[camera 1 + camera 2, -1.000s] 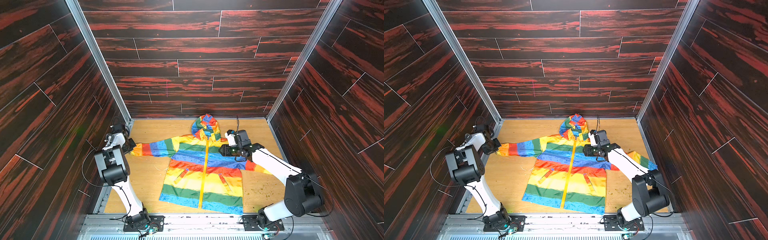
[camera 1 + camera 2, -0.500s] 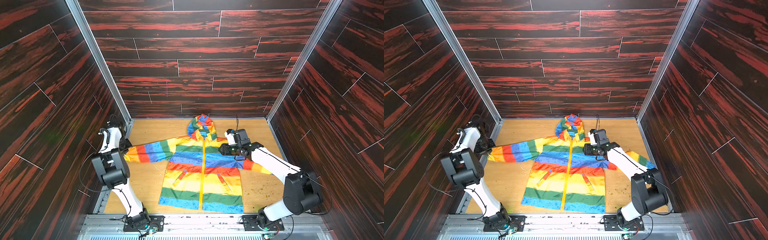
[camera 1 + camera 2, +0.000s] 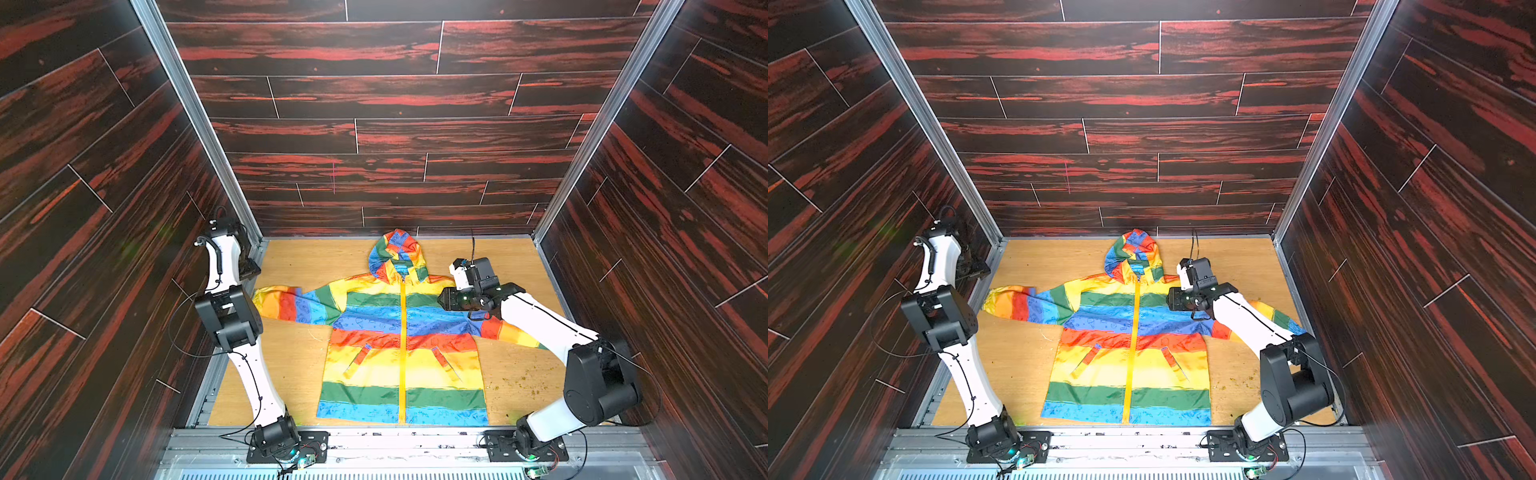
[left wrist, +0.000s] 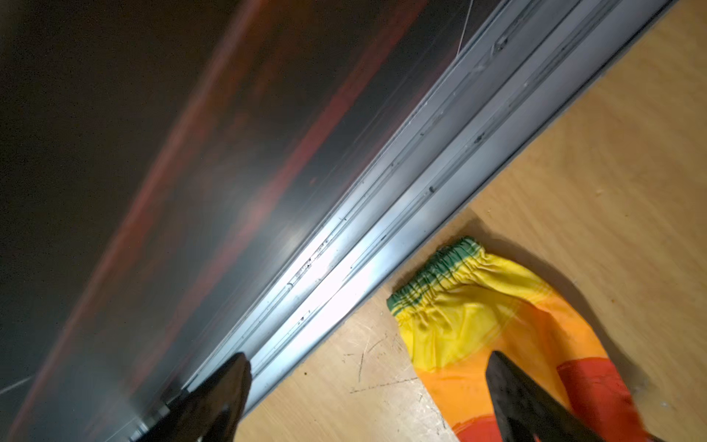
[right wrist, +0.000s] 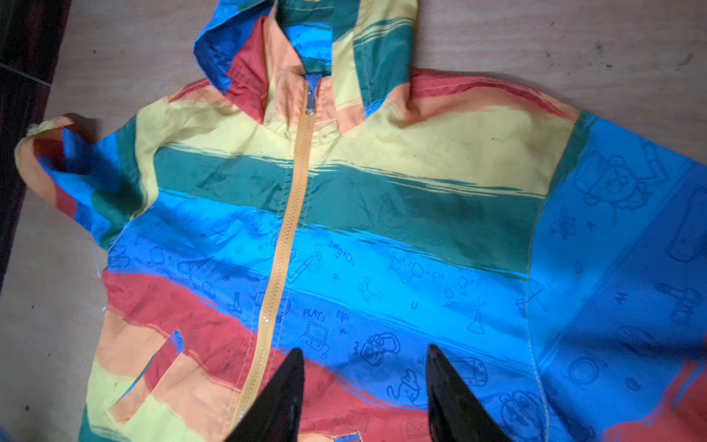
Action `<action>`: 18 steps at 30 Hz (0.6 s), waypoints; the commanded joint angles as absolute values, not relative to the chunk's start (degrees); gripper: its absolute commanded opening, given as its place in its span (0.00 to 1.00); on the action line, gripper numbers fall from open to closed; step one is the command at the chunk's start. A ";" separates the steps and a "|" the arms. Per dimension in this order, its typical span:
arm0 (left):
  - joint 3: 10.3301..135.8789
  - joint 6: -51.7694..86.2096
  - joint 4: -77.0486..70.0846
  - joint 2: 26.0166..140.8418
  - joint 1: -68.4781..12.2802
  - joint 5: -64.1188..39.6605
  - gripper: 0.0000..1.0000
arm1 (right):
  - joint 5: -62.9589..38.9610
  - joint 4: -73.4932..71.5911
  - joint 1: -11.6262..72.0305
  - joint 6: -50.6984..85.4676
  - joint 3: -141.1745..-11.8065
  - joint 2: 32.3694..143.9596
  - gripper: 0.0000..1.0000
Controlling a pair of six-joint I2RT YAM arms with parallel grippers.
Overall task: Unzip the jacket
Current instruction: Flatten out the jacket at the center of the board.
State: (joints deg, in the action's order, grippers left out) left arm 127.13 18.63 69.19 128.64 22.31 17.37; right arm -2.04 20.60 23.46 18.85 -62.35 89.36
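Observation:
The near edge of the sleeve's orange stripe [image 3: 273,316] [image 4: 436,398], by the cuff of the rainbow-striped jacket next to the aluminium rail, will be gripped by my left gripper.
The rainbow-striped jacket [image 3: 399,332] [image 3: 1133,332] lies flat, front up, on the wooden table, hood toward the back wall. Its yellow zipper [image 3: 402,353] runs closed to the collar, where the pull [image 5: 310,101] sits. My left gripper [image 3: 249,270] [image 4: 368,355] hangs open by the left wall, just above the sleeve cuff [image 4: 436,268], and nothing is between its fingers. My right gripper [image 3: 446,299] [image 5: 364,348] hovers open over the chest's blue and red stripes, beside the zipper.
An aluminium rail [image 4: 382,214] borders the table's left edge under the dark wood-pattern wall. Small crumbs [image 3: 519,384] lie on the table at the front right. Both arm bases stand on the front rail [image 3: 374,440].
My left gripper pulled the sleeve out toward the left wall, then opened and let it go. The jacket shifted left and lies flatter. The right arm barely moved.

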 commanded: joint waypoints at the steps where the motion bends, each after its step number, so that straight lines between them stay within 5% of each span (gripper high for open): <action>1: 123.09 17.62 68.53 118.97 21.68 16.92 0.97 | 3.63 22.33 23.58 22.76 -63.04 89.12 0.53; 5: 106.12 14.12 58.72 110.53 18.19 7.95 0.92 | 7.77 23.95 21.48 27.34 -62.77 88.73 0.52; 8: 94.72 14.60 50.90 106.94 14.87 10.72 0.89 | 5.71 24.50 19.95 27.26 -62.96 89.11 0.51; 11: 92.50 20.03 52.18 109.15 16.32 11.57 0.65 | 5.21 24.66 19.95 26.70 -62.91 88.71 0.49; 14: 92.26 18.96 50.82 112.59 18.40 -0.27 0.47 | 4.67 24.46 19.95 27.09 -62.65 88.77 0.49; 18: 91.95 18.70 47.87 115.47 18.57 -3.15 0.07 | 4.22 24.26 19.95 27.34 -62.30 88.95 0.49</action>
